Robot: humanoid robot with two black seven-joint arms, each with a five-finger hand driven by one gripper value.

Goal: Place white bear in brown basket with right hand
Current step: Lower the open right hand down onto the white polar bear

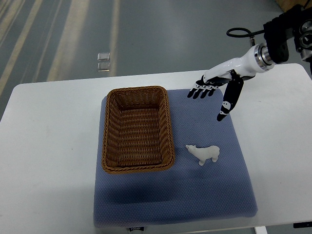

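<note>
I will next lower my right gripper to the white bear and grip the bear's body (208, 152), behind its head beside the brown basket.
A small white bear (204, 154) stands on the blue mat (209, 195), just right of the brown wicker basket (138, 129). The basket is empty. My right hand (214, 92) comes in from the upper right and hovers over the mat's far right part, well above and behind the bear. Its fingers are spread and hold nothing; the thumb (229, 102) points down toward the mat. The left arm does not show.
The mat lies on a white table (44, 146). A small clear object (103, 62) lies on the grey floor beyond the table's far edge. The arm's black wrist and cable (282, 31) show at the upper right.
</note>
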